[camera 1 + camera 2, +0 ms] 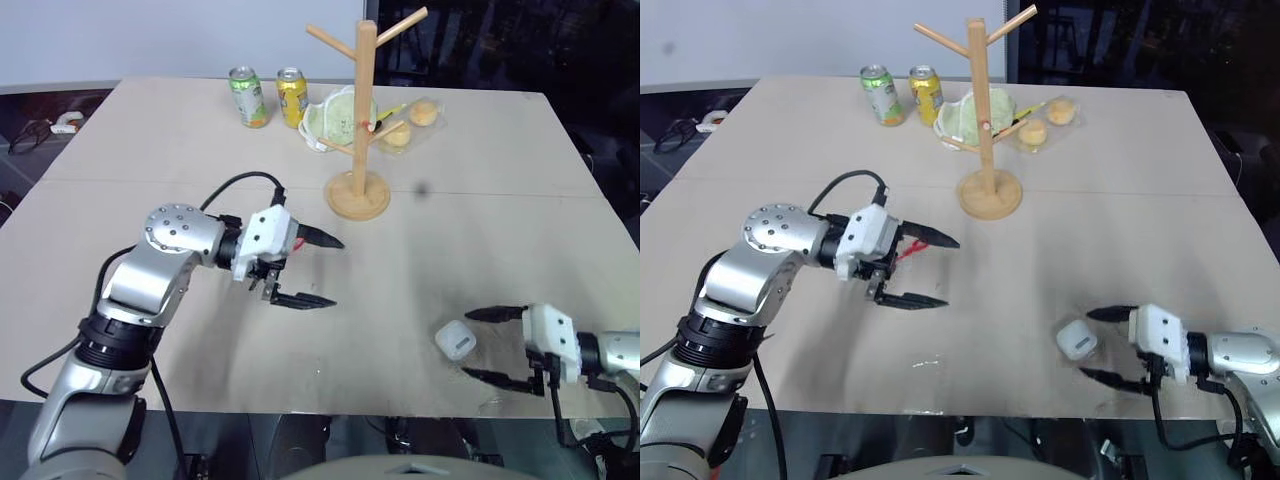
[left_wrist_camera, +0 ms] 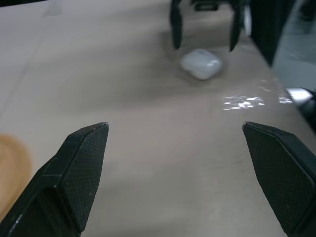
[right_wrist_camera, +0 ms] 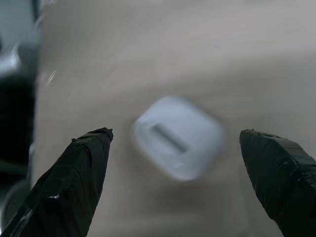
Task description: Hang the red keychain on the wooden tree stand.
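Note:
The white case sits crooked with its corners toward the right gripper's fingers, so that gripper should grab the case squarely by its straight sides (image 3: 154, 159) before lifting it.
The wooden tree stand (image 1: 364, 120) rises from its round base at the middle back of the table. Of the red keychain (image 1: 908, 250) only a thin red bit shows, beside my left gripper's body; the rest is hidden behind it. My left gripper (image 1: 339, 272) hangs open over the table centre, pointing right, nothing between its fingers. My right gripper (image 1: 466, 343) is open near the front right edge, pointing left, a small white rounded case (image 1: 455, 340) just beyond its fingertips. The left wrist view shows that case (image 2: 201, 63) too.
A green can (image 1: 248, 97) and a yellow can (image 1: 292, 96) stand at the back, left of the stand. Clear bags with green produce (image 1: 335, 115) and buns (image 1: 412, 122) lie behind it. The table's front edge (image 1: 300, 412) runs close below my right gripper.

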You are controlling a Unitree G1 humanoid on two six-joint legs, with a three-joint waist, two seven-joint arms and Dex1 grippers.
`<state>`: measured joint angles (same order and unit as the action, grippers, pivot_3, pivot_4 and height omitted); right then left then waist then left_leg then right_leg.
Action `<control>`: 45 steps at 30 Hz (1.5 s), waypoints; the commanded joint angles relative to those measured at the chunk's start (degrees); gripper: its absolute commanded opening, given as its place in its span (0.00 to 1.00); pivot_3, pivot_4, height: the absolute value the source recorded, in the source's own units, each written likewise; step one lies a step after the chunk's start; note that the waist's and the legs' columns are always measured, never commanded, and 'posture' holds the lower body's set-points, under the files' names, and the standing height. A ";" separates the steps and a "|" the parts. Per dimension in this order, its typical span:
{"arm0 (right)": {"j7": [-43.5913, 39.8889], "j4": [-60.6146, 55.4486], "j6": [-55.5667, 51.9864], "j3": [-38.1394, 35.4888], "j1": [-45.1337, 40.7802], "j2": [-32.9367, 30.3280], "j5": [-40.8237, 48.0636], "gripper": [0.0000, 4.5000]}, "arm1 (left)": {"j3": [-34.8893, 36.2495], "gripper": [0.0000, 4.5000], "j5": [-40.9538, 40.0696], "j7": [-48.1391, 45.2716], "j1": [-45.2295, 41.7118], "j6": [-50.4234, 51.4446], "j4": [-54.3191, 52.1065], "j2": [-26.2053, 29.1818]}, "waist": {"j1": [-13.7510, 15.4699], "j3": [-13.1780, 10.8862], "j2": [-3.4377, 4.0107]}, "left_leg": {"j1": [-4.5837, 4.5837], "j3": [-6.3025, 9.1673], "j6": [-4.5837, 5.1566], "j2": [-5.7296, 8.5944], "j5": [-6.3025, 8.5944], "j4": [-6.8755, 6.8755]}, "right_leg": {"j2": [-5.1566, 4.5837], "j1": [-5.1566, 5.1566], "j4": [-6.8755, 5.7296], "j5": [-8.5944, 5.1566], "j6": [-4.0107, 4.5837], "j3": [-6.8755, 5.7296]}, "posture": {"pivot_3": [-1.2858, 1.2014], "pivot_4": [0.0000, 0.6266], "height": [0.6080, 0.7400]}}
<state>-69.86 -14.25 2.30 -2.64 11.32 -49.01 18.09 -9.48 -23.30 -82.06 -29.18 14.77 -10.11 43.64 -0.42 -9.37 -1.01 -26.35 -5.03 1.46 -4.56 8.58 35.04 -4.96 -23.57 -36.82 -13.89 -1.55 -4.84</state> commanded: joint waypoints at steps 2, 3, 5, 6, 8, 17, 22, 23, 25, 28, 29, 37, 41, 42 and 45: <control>-2.13 3.89 5.39 1.98 -3.38 0.38 -1.72 0.98 | 0.63 1.00 -1.85 -0.55 1.07 -2.46 -3.29 -1.27 | 0.02 -0.02 0.01 | -0.04 0.03 0.01 0.01 0.00 0.04 | 0.02 0.00 0.00 0.01 -0.02 0.00 | 0.52 0.24 1.00; -2.10 4.76 5.53 2.58 -4.24 0.70 -1.94 0.98 | 0.61 1.00 -2.00 -0.64 1.68 -2.71 -3.85 -1.36 | 0.04 -0.02 0.01 | -0.04 0.04 0.03 0.01 -0.01 0.05 | 0.03 0.00 0.00 0.02 -0.02 0.00 | 0.52 0.24 1.00; -1.80 6.50 5.80 3.63 -5.90 1.40 -2.44 0.98 | 0.44 1.00 -1.91 -0.81 2.61 -3.43 -4.52 -1.42 | 0.13 -0.02 0.01 | -0.04 0.02 0.07 0.01 -0.03 0.04 | 0.07 0.00 -0.01 0.01 -0.02 0.00 | 0.52 0.24 1.00; -1.72 7.16 6.04 3.99 -6.45 1.63 -2.68 0.98 | 0.41 1.00 -1.82 -0.82 2.89 -3.68 -4.68 -1.44 | 0.22 -0.03 0.03 | -0.04 0.02 0.12 0.00 -0.06 0.04 | 0.11 0.01 -0.01 0.01 -0.02 0.00 | 0.52 0.24 1.00; -1.71 9.48 7.33 4.81 -7.65 2.06 -3.63 0.98 | 0.29 1.00 -1.45 -0.35 3.42 -4.21 -4.88 -1.76 | 0.43 -0.03 0.03 | -0.04 -0.01 0.11 -0.01 -0.06 0.04 | 0.13 0.00 -0.03 0.01 -0.02 -0.01 | 0.52 0.24 1.00; -2.41 13.68 11.08 7.35 -10.38 3.21 -5.24 0.86 | 0.49 1.00 -1.17 1.91 4.38 -4.21 -5.04 -2.36 | 0.77 -0.01 0.00 | -0.02 -0.07 0.06 -0.05 -0.03 0.18 | 0.20 0.09 -0.06 0.03 -0.02 -0.02 | 0.52 0.24 1.00; -2.23 14.25 11.40 7.99 -10.96 3.57 -5.47 0.38 | 0.46 1.00 -0.83 2.45 4.71 -4.60 -4.60 -2.65 | 0.78 0.00 0.00 | -0.01 -0.09 0.08 -0.10 -0.04 0.26 | 0.29 0.10 -0.18 0.03 0.00 -0.01 | 0.52 0.24 1.00; -2.33 14.16 11.47 8.11 -10.59 3.36 -5.51 0.29 | 0.40 1.00 -0.70 2.49 4.83 -4.85 -4.47 -2.69 | 0.83 0.00 0.00 | -0.01 -0.09 0.07 -0.10 -0.04 0.27 | 0.29 0.10 -0.19 0.03 0.00 -0.02 | 0.52 0.24 1.00; -2.38 14.05 11.69 8.27 -10.11 3.07 -5.52 0.07 | 0.31 1.00 -0.59 2.53 4.97 -5.16 -4.35 -2.69 | 0.94 0.00 0.00 | -0.01 -0.11 0.07 -0.10 -0.04 0.30 | 0.28 0.11 -0.19 0.03 0.00 -0.01 | 0.52 0.24 1.00; -1.23 13.01 11.03 7.75 -10.00 3.20 -5.16 0.01 | 0.34 1.00 -0.54 2.65 5.09 -5.41 -4.16 -2.66 | 1.08 0.00 0.00 | -0.01 -0.11 0.07 -0.10 -0.04 0.31 | 0.28 0.12 -0.19 0.03 0.00 0.00 | 0.52 0.24 1.00; -0.49 12.30 10.30 7.47 -10.19 3.28 -5.04 0.01 | 0.38 1.00 -0.49 2.61 5.02 -5.57 -3.86 -2.65 | 1.08 0.00 0.00 | -0.01 -0.12 0.07 -0.10 -0.04 0.31 | 0.28 0.12 -0.19 0.03 0.00 0.00 | 0.52 0.24 1.00; 1.00 3.85 3.50 7.64 -8.34 2.64 -1.43 0.01 | 0.82 1.00 -0.90 2.37 5.87 -5.60 -4.42 -1.84 | 1.20 0.00 0.01 | -0.01 -0.14 0.11 -0.10 -0.06 0.31 | 0.28 0.12 -0.21 0.03 0.00 0.01 | 0.52 0.24 1.00; -0.13 1.89 4.63 9.21 -10.02 3.93 -1.13 0.38 | 1.51 1.00 -1.38 2.52 6.74 -4.83 -5.42 -0.88 | 1.16 0.00 0.02 | -0.01 -0.14 0.11 -0.09 -0.06 0.32 | 0.28 0.12 -0.23 0.03 0.00 0.01 | 0.52 0.24 1.00; -0.61 2.32 5.25 9.61 -11.01 4.24 -1.31 0.51 | 1.67 1.00 -1.53 2.64 7.03 -4.65 -5.73 -0.58 | 1.13 0.00 0.02 | -0.01 -0.13 0.10 -0.10 -0.06 0.32 | 0.28 0.11 -0.23 0.03 0.00 0.01 | 0.52 0.24 1.00; -2.52 4.99 7.70 10.86 -14.21 4.74 -2.30 0.81 | 1.96 1.00 -1.85 3.11 7.63 -4.15 -6.57 -0.04 | 1.20 -0.01 0.04 | -0.01 -0.13 0.09 -0.10 -0.05 0.32 | 0.28 0.10 -0.23 0.03 0.00 0.01 | 0.52 0.24 1.00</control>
<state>-71.47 -9.33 8.48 8.45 -2.47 -44.18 15.77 -9.25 -23.87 -79.38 -21.56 10.77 -14.49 43.10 0.78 -9.38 -0.97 -26.37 -5.16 1.55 -4.66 8.53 35.37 -4.68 -23.47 -37.05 -13.86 -1.56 -4.83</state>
